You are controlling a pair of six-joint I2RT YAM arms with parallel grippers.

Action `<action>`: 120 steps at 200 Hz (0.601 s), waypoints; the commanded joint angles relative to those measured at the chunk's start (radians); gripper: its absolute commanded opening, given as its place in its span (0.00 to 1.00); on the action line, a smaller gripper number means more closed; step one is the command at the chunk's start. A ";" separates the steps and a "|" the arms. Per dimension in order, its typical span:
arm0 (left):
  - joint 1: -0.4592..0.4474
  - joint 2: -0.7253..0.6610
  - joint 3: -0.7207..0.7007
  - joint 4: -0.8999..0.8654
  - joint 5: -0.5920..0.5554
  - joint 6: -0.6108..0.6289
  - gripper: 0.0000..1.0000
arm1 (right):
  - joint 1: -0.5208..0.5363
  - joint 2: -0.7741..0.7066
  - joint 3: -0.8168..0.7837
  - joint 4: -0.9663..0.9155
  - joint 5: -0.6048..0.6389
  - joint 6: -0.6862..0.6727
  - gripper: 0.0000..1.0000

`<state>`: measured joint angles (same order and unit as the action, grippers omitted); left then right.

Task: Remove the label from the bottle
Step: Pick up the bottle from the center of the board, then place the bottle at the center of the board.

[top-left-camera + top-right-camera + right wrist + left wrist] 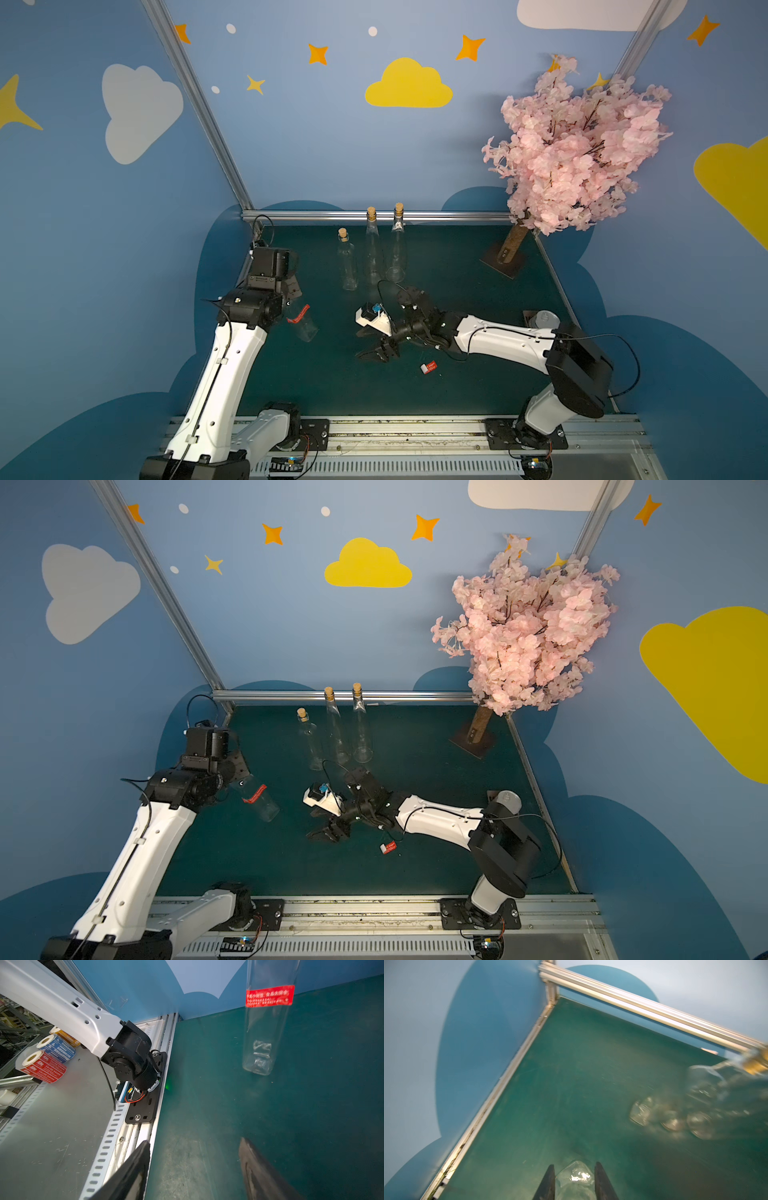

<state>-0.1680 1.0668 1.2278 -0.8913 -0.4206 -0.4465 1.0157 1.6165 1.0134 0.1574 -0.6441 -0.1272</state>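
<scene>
My left gripper is going to let go of the bottle standing on the green mat (366, 336) by my right gripper's fingertips, before the corked bottles.
A clear glass bottle (306, 326) (262, 801) hangs tilted above the green mat at the left, base pointing down toward the middle. A red label (298, 314) (254, 793) wraps its body. My left gripper (294, 293) (574, 1167) is shut on the bottle's (576, 1178) upper end. In the right wrist view the bottle (262, 1047) and its label (270, 995) face the camera. My right gripper (371, 353) (194, 1145) is open and empty, low over the mat's middle, well short of the bottle.
Three corked glass bottles (372, 249) stand at the back. A pink blossom tree (573, 145) stands back right, with a grey cylinder (544, 320) at the right edge. A crumpled red-and-white label (429, 368) lies on the mat. Label rolls (44, 1057) sit beyond the front rail.
</scene>
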 commanded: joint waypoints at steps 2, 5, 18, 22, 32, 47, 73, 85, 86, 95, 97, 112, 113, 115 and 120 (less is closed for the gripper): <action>-0.143 -0.003 0.033 -0.024 -0.082 -0.083 0.03 | -0.026 -0.046 -0.013 -0.001 0.020 0.011 0.68; -0.165 -0.004 0.033 -0.021 -0.088 -0.087 0.03 | -0.030 -0.049 -0.015 -0.005 0.023 0.012 0.68; -0.248 0.007 0.035 -0.013 -0.120 -0.108 0.03 | -0.047 -0.058 -0.016 -0.013 0.024 0.019 0.68; -0.270 0.012 0.038 -0.010 -0.128 -0.113 0.03 | -0.052 -0.061 -0.018 -0.013 0.024 0.020 0.68; -0.331 0.026 0.041 -0.003 -0.157 -0.133 0.03 | -0.062 -0.065 -0.021 -0.010 0.021 0.020 0.68; -0.408 0.050 0.048 0.013 -0.196 -0.152 0.03 | -0.077 -0.068 -0.024 -0.007 0.019 0.024 0.67; -0.498 0.087 0.062 0.043 -0.258 -0.174 0.03 | -0.104 -0.075 -0.040 0.024 0.009 0.037 0.65; -0.528 0.094 0.053 0.084 -0.273 -0.158 0.03 | -0.116 -0.080 -0.049 0.037 0.010 0.041 0.65; -0.530 0.094 0.052 0.088 -0.274 -0.156 0.03 | -0.117 -0.081 -0.050 0.037 0.010 0.040 0.66; -0.549 0.104 0.046 0.119 -0.285 -0.147 0.03 | -0.124 -0.085 -0.055 0.038 0.010 0.042 0.65; -0.551 0.107 0.045 0.127 -0.286 -0.146 0.03 | -0.127 -0.086 -0.055 0.038 0.010 0.042 0.65; -0.564 0.123 0.028 0.183 -0.287 -0.128 0.03 | -0.139 -0.096 -0.064 0.034 0.011 0.042 0.65; -0.564 0.125 0.027 0.186 -0.287 -0.129 0.03 | -0.139 -0.096 -0.064 0.034 0.011 0.042 0.65; -0.564 0.126 0.025 0.192 -0.287 -0.127 0.03 | -0.141 -0.097 -0.066 0.035 0.011 0.043 0.65; -0.564 0.130 0.019 0.209 -0.285 -0.125 0.03 | -0.144 -0.098 -0.070 0.036 0.011 0.041 0.65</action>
<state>-0.7208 1.1873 1.2484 -0.8219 -0.6479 -0.5869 0.8856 1.5681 0.9615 0.1719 -0.6289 -0.0959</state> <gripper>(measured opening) 0.272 0.655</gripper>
